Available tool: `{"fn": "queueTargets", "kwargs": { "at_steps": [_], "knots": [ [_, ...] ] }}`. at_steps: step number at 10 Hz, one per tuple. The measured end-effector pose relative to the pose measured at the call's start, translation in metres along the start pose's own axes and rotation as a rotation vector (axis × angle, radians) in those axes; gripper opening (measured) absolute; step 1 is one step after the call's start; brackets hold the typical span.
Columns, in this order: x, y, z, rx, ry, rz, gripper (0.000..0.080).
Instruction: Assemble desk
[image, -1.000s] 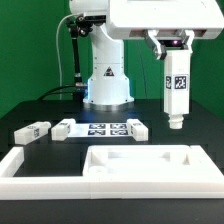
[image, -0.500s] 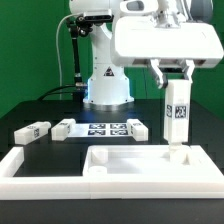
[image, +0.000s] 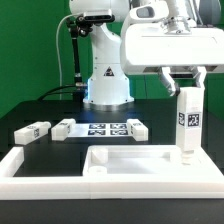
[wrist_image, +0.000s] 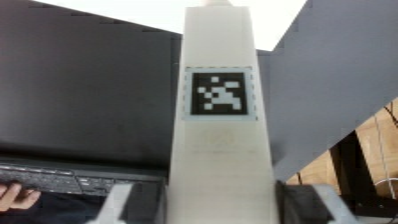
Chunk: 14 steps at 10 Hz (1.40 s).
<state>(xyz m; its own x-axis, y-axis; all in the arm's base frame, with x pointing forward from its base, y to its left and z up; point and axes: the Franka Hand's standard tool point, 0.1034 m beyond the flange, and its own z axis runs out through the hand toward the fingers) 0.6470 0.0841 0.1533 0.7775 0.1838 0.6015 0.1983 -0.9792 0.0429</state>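
Observation:
The robot's gripper will release the white leg post, now hanging at the panel's far corner, upright on the white desk panel's far corner (image: 196, 163), away from the bend of the rail.
My gripper (image: 187, 88) is shut on a white leg post (image: 187, 122) that carries a black-and-white tag. The post hangs upright, its lower end down at the far corner of the white desk panel (image: 120, 170) on the exterior view's right. I cannot tell whether the tip touches the panel. In the wrist view the same leg post (wrist_image: 221, 140) fills the middle, clamped between the two dark fingers (wrist_image: 139, 205). Three more leg posts lie flat on the table behind the panel: one (image: 32, 131) at the exterior view's left, one (image: 64, 128) beside it, one (image: 137, 129) further right.
The marker board (image: 108, 128) lies flat between the loose posts. A long low white L-shaped rail (image: 40, 170) borders the front and the exterior view's left. The arm's white base (image: 107, 78) stands at the back.
The gripper has carried the upright leg post toward the exterior view's right and downward, from above the table to the panel's right far corner.

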Motion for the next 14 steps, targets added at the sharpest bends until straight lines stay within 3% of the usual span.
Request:
{"fn": "queueTargets", "kwargs": {
  "at_steps": [8, 12, 14],
  "knots": [
    [-0.008, -0.006, 0.008, 0.004, -0.005, -0.004, 0.0290],
    [-0.015, -0.016, 0.014, 0.014, -0.018, -0.017, 0.0290],
    [-0.014, -0.015, 0.016, 0.001, 0.017, -0.019, 0.0290]
  ]
}}
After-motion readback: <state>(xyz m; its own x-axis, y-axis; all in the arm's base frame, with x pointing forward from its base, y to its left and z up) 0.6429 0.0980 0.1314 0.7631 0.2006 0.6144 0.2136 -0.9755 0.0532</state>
